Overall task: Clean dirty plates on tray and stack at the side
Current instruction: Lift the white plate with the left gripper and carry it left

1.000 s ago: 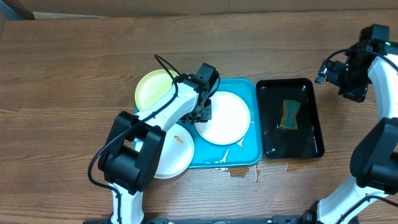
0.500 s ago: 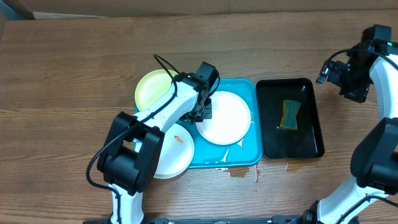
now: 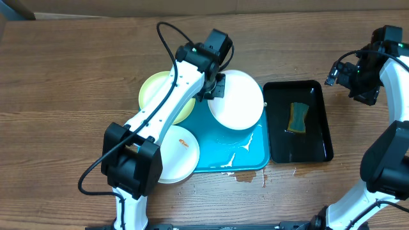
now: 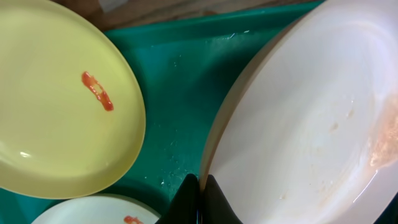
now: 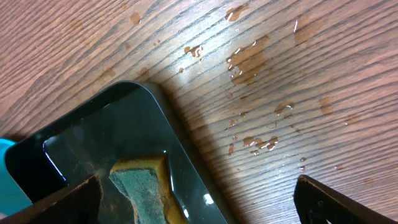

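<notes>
The robot's left gripper needs to release the white plate on the wood (image 3: 100, 97) next to the yellow-green plate, off the turquoise tray.
My left gripper (image 3: 215, 87) is shut on the rim of a white plate (image 3: 238, 99) and holds it above the back right of the turquoise tray (image 3: 249, 153). In the left wrist view the fingers (image 4: 200, 196) pinch the plate's edge (image 4: 298, 124), which has a faint orange smear. The yellow-green plate (image 3: 156, 92) with a red smear (image 4: 97, 91) lies at the tray's back left. Another white plate (image 3: 179, 153) with an orange smear lies at the front left. My right gripper (image 3: 361, 73) is open and empty, high at the right.
A glossy black tray (image 3: 298, 121) with water and a green-yellow sponge (image 3: 297, 117) stands right of the turquoise tray; it also shows in the right wrist view (image 5: 93, 168). Water drops lie on the wood (image 5: 249, 62) and by the tray's front edge (image 3: 246, 176).
My left gripper has lifted the white plate off the tray and carried it back and to the right. The right arm has not moved.
</notes>
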Motion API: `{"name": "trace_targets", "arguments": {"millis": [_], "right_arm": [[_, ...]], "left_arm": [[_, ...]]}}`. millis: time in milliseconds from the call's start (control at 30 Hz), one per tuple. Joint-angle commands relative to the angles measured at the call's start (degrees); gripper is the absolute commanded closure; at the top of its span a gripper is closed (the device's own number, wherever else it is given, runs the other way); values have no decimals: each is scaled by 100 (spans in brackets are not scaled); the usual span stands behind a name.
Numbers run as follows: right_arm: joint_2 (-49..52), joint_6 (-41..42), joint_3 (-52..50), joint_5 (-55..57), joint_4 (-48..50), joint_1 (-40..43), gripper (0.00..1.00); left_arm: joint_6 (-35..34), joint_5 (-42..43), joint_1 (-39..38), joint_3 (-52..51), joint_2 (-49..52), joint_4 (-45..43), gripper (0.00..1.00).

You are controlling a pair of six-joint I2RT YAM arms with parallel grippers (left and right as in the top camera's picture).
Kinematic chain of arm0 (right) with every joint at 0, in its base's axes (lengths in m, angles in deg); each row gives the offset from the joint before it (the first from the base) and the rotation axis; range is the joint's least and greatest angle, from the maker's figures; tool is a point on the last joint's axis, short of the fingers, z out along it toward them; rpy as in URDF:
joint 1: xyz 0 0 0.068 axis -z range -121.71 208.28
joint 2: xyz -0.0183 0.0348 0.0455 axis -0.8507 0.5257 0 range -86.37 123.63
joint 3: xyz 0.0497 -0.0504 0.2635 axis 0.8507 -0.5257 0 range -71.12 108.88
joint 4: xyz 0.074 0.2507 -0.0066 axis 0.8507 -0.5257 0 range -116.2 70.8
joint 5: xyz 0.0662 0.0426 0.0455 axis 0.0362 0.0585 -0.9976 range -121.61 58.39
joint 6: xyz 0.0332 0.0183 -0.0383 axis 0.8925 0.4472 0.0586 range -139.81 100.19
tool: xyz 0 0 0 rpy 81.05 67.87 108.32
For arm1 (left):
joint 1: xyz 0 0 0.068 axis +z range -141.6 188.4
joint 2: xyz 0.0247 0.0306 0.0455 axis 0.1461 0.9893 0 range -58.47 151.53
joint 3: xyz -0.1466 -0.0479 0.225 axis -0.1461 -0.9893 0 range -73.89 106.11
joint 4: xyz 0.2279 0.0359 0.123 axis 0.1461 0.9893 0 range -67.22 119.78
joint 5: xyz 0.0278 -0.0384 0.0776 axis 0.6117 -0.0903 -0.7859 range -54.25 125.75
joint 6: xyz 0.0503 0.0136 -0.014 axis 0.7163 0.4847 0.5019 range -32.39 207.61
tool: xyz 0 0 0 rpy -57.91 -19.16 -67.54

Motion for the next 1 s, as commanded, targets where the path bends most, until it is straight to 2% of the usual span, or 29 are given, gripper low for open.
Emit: {"name": "trace_targets", "arguments": {"millis": [0, 267, 400, 800, 967], "right_arm": [[-129, 22, 76, 33, 13, 0, 0], [-129, 22, 76, 33, 13, 0, 0], [-129, 22, 76, 33, 13, 0, 0], [-129, 22, 76, 33, 13, 0, 0], [-129, 22, 76, 33, 13, 0, 0]], "left_arm": [[164, -57, 9, 538, 52, 157, 96], [162, -247, -387, 892, 52, -22, 96], [162, -1169, -1032, 890, 55, -382, 96], [170, -5353, -3003, 890, 59, -868, 96], [232, -6207, -3471, 890, 59, -1064, 96]]}}
